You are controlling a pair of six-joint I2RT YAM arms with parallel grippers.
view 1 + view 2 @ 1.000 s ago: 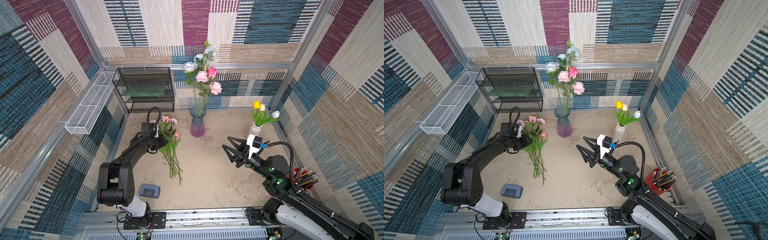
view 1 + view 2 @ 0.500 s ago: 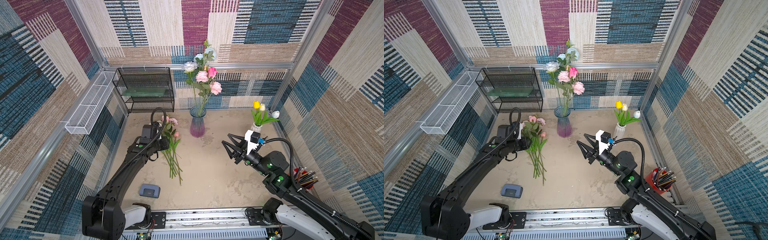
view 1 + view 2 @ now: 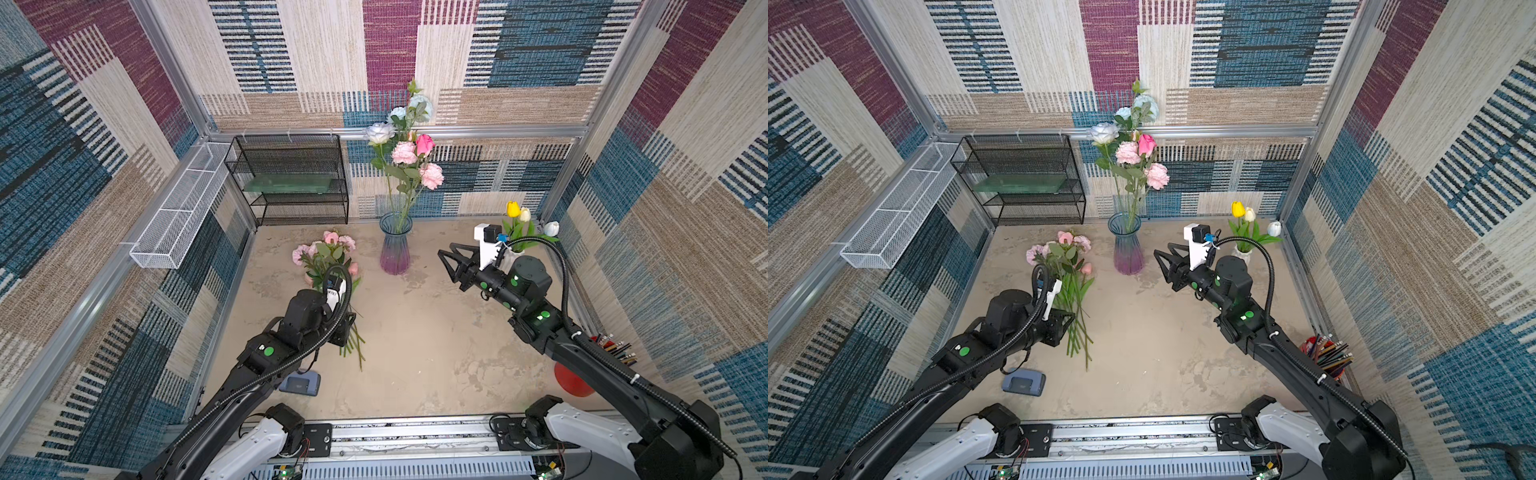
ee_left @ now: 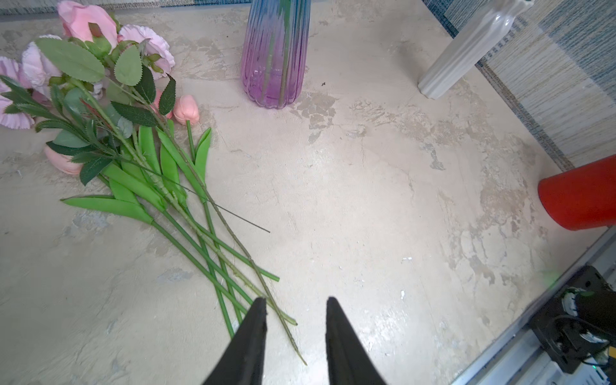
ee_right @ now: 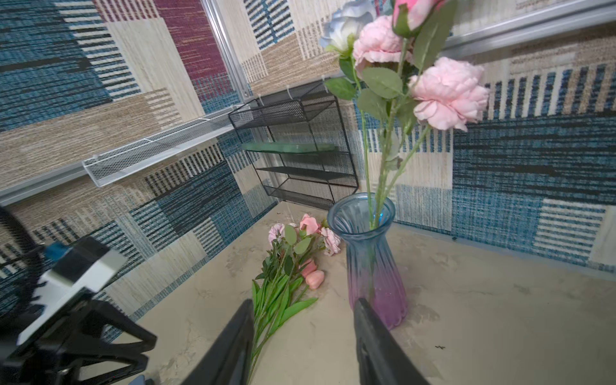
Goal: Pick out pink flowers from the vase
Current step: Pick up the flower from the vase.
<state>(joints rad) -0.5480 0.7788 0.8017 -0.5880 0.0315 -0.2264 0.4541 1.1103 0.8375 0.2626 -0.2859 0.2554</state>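
Note:
The bright pink flower's stem (image 3: 403, 213) (image 5: 380, 191), just above the rim of the glass vase, is the next place for my right gripper to go to and close on.
A blue-to-purple glass vase (image 3: 395, 245) (image 3: 1127, 249) stands at the back middle of the table. It holds pink flowers (image 3: 432, 176) (image 5: 448, 93) among pale blue and white roses. More pink flowers (image 3: 328, 253) (image 4: 100, 100) lie in a bundle on the table left of the vase. My left gripper (image 4: 295, 301) (image 3: 1065, 322) hovers open over the cut ends of their stems, holding nothing. To the right of the vase, my right gripper (image 5: 301, 303) (image 3: 451, 257) points at it, raised above the table, open and empty.
A black wire shelf (image 3: 291, 178) stands at the back left, with a white wire basket (image 3: 178, 216) on the left wall. A white vase of yellow and white tulips (image 3: 515, 224) is at the back right. A red pencil cup (image 3: 1325, 357) and a small grey-blue device (image 3: 299, 382) sit near the front.
My left arm has drawn back from the flower heads on the table to the stem ends. My right gripper has moved slightly toward the vase and its jaws have narrowed a little.

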